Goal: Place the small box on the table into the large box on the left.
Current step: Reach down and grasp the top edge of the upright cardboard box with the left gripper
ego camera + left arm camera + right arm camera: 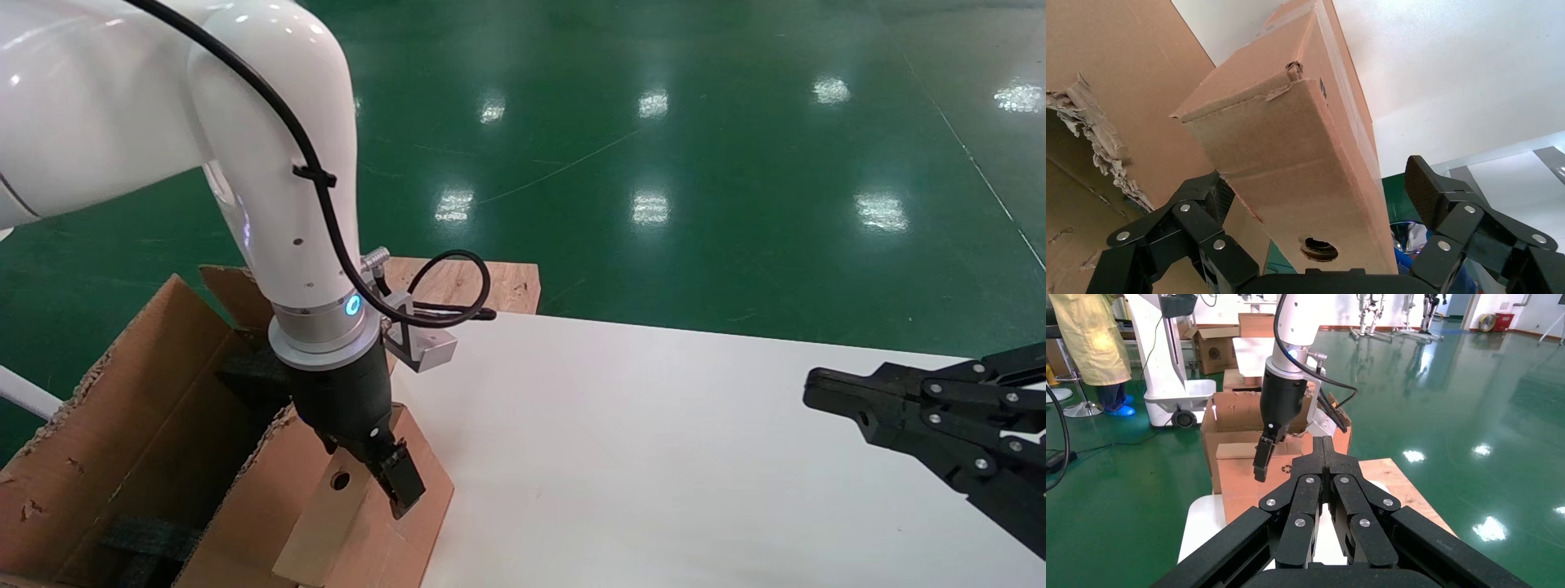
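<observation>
I should close my left gripper on the broad sides [384, 510] [1369, 190] of the small box, over the lighter flap that has the punched hole.
The small box [359, 531] stands on the white table [654, 457] at its left edge, against the large box [122, 425]. Its lighter flap with the punched hole [341, 480] faces up. My left gripper [384, 482] is open and straddles the box top. In the left wrist view the small box [1303, 153] fills the gap of the left gripper [1317, 176]; one finger [1211, 193] is at its edge and the other finger [1425, 187] stands clear. My right gripper [817, 390] is shut and empty over the table's right side.
A bare wooden board [498, 286] lies behind the table's far left corner. Black foam pieces [245, 367] sit inside the large box. The right wrist view shows the small box [1242, 484] with the left gripper [1263, 459] on it, and green floor all around.
</observation>
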Action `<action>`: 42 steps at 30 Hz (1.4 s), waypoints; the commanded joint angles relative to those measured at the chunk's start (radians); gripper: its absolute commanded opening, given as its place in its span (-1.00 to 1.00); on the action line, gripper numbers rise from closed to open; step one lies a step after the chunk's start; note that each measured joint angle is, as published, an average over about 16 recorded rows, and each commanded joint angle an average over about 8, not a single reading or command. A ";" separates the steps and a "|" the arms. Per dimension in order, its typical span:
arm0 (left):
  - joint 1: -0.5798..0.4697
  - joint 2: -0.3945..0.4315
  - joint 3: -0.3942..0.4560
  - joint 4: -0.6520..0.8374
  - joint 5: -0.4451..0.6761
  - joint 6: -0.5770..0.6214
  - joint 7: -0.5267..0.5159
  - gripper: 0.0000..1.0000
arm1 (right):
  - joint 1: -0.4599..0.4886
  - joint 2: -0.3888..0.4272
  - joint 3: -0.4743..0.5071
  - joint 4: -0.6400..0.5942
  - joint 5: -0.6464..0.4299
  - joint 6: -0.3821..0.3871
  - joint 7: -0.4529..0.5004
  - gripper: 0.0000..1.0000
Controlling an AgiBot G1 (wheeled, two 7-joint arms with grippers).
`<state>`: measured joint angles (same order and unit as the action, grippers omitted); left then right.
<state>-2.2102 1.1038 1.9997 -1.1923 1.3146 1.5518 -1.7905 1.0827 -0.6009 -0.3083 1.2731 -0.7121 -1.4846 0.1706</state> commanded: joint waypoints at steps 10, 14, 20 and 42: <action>0.000 0.001 -0.001 -0.005 0.006 0.004 -0.002 0.23 | 0.000 0.000 0.000 0.000 0.000 0.000 0.000 -0.98; 0.000 0.001 -0.001 -0.006 0.007 0.005 -0.002 -0.77 | 0.000 0.000 0.000 0.000 0.000 0.000 0.000 -0.12; 0.001 0.002 -0.001 -0.007 0.008 0.006 -0.002 -1.00 | 0.000 0.000 0.000 0.000 0.000 0.000 0.000 1.00; 0.001 0.002 -0.002 -0.008 0.010 0.008 -0.003 -1.00 | 0.000 0.000 0.000 0.000 0.000 0.000 0.000 1.00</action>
<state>-2.2096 1.1057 1.9978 -1.2005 1.3245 1.5591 -1.7939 1.0828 -0.6009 -0.3083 1.2731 -0.7123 -1.4846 0.1706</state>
